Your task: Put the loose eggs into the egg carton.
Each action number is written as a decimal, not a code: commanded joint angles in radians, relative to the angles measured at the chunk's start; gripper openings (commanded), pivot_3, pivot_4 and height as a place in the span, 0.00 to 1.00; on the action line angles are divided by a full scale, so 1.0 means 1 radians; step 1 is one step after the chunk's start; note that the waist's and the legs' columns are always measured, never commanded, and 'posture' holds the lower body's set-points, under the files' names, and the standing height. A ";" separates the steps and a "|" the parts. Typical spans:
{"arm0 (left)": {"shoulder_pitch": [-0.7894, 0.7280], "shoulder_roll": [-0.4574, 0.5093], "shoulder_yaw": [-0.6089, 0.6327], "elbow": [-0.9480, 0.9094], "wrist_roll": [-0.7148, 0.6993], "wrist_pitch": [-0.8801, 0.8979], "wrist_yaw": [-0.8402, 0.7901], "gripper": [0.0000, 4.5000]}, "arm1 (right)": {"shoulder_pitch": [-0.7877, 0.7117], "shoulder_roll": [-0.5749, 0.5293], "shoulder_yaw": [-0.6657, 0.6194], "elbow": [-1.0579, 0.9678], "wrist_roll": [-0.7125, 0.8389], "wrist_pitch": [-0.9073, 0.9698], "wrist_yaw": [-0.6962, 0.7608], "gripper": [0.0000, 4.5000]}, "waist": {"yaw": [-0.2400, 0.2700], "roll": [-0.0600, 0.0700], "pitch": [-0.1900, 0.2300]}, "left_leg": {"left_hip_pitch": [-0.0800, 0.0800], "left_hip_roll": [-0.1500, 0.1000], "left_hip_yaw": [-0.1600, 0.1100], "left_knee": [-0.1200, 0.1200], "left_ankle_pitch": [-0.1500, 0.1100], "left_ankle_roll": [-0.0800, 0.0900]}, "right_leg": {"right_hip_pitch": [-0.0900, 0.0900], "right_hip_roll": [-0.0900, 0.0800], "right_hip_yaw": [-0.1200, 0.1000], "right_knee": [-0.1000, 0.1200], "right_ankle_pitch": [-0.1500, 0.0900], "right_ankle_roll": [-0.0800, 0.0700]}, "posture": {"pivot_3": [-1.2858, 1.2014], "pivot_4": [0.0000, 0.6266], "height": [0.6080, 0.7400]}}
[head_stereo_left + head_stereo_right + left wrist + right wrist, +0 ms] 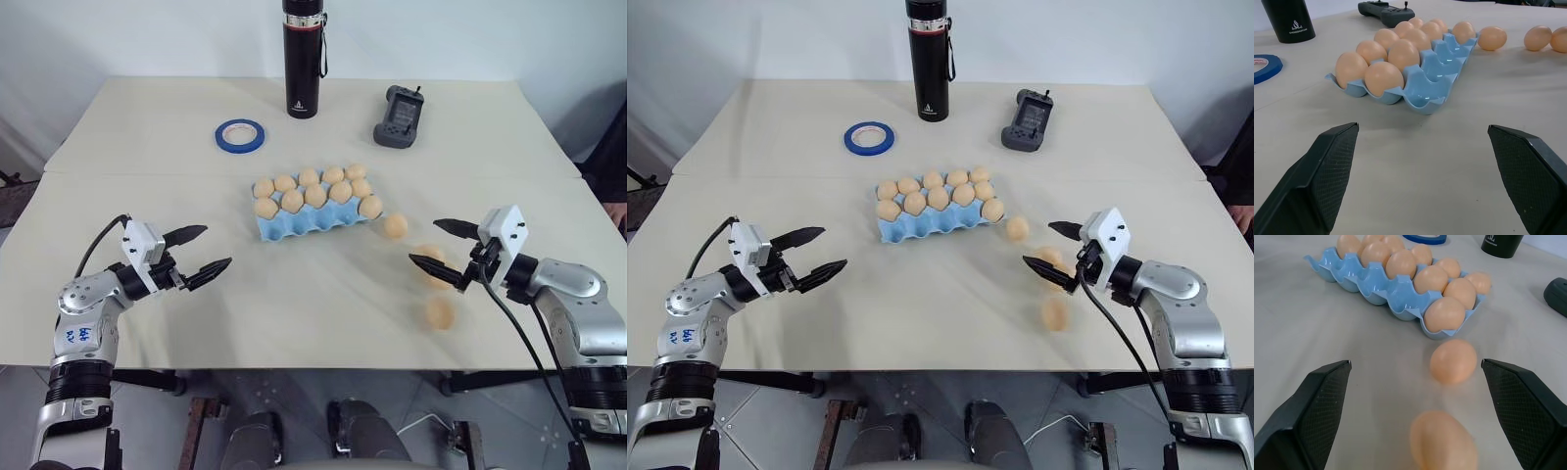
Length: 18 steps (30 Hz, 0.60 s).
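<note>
Next, I close my right gripper on the sides of the loose egg [440, 313] nearest the table's front edge.
The light-blue egg carton [306, 224] lies mid-table, with several tan eggs [315, 195] in its far cups and its near row of cups bare except the right end one. Four loose eggs rest on the table to its right: one [395, 226] by the carton's corner, two [432, 264] partly behind my right gripper's lower finger, and one [440, 313] nearer the front edge. My right gripper [423, 242] is open, hovering just right of these eggs and pointing toward them, holding nothing. My left gripper [217, 247] is open and empty, to the left of the carton. The right wrist view shows two loose eggs [1453, 361] between the open fingers.
A black bottle [305, 59] stands at the back centre. A blue tape ring [240, 135] lies behind the carton to the left. A dark handheld controller [399, 116] lies at the back right. A seam crosses the table [147, 196] behind the carton.
</note>
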<state>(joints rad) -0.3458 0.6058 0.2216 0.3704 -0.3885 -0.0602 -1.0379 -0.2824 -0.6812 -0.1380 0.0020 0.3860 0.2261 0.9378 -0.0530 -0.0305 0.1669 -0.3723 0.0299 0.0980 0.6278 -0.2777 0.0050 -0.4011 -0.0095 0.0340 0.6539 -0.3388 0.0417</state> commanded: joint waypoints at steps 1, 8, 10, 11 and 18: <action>-0.024 0.002 0.001 -0.002 -0.002 -0.020 -0.009 1.00 | 0.021 0.003 -0.048 -0.073 0.032 0.015 -0.031 0.99 | 0.000 0.000 0.000 | 0.000 0.000 0.000 0.000 0.000 0.000 | 0.000 0.000 0.000 0.000 0.000 0.000 | 0.52 0.24 1.00; -0.037 -0.001 -0.008 0.009 -0.003 -0.026 -0.026 1.00 | 0.082 0.007 -0.091 -0.192 0.070 0.072 -0.105 0.99 | -0.001 0.000 0.000 | 0.000 0.000 0.000 0.000 0.000 0.000 | 0.000 0.000 0.000 0.000 0.000 0.000 | 0.52 0.24 1.00; -0.046 -0.004 -0.011 0.020 0.001 -0.029 -0.030 1.00 | 0.105 0.009 -0.099 -0.220 0.075 0.081 -0.118 0.99 | 0.001 0.000 0.000 | 0.000 0.000 0.000 0.000 0.000 0.000 | 0.000 0.000 0.000 0.000 0.000 0.000 | 0.52 0.24 1.00; -0.049 -0.005 -0.013 0.025 0.002 -0.032 -0.032 1.00 | 0.112 0.010 -0.101 -0.229 0.077 0.084 -0.123 0.99 | 0.001 0.000 0.000 | 0.000 0.000 0.000 0.000 0.000 0.000 | 0.000 0.000 0.000 0.000 0.000 0.000 | 0.52 0.24 1.00; -0.078 -0.014 -0.033 0.051 0.003 -0.046 -0.059 1.00 | 0.189 0.015 -0.150 -0.340 0.112 0.137 -0.195 0.99 | 0.002 0.000 0.000 | 0.000 0.000 0.000 0.000 0.000 0.000 | 0.000 0.000 0.000 0.000 0.000 0.000 | 0.52 0.24 1.00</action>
<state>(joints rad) -0.4049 0.5901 0.1862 0.4266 -0.3853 -0.0871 -1.0848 -0.1027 -0.6659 -0.2347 -0.2719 0.4659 0.3512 0.7678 -0.0506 -0.0306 0.1670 -0.3727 0.0299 0.0975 0.6280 -0.2778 0.0050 -0.4010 -0.0092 0.0338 0.6539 -0.3388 0.0417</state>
